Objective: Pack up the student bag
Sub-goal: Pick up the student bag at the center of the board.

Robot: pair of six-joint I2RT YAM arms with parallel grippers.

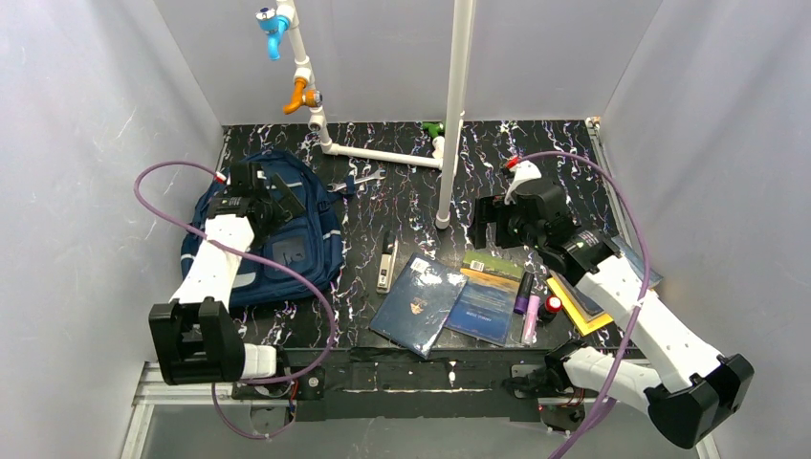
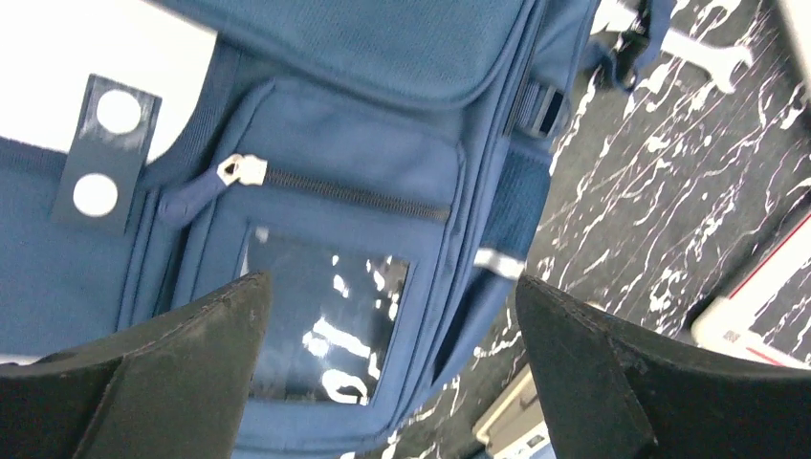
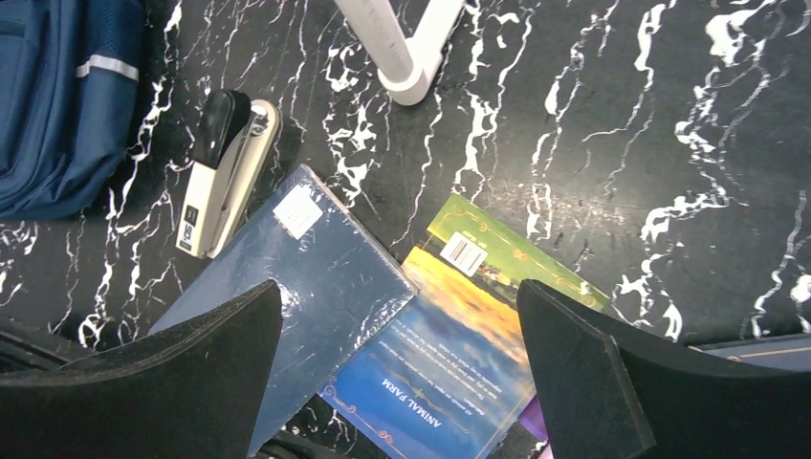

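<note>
Next, my left gripper will go to the student bag's upper side seam (image 1: 311,186) (image 2: 518,43), close to the wrench, and take hold there.
The student bag (image 1: 277,244), navy blue with thin grey stripes, lies flat on the left of the marbled table. My left gripper (image 1: 256,182) hovers open over its upper part. In the left wrist view the bag's zipped front pocket (image 2: 335,182) and clear window fill the frame between the spread fingers (image 2: 191,373). My right gripper (image 1: 490,222) hangs open above the middle right of the table. Under its fingers (image 3: 583,373) lie a dark blue book (image 3: 296,287) and a colourful book (image 3: 459,335), with nothing held.
A stapler (image 1: 386,260) lies between bag and books. Purple pens (image 1: 528,301), a red-capped item (image 1: 552,306) and yellow and dark notebooks (image 1: 583,306) sit at the right. A white pipe frame (image 1: 449,115) stands at the back, with a wrench (image 1: 354,182) near it.
</note>
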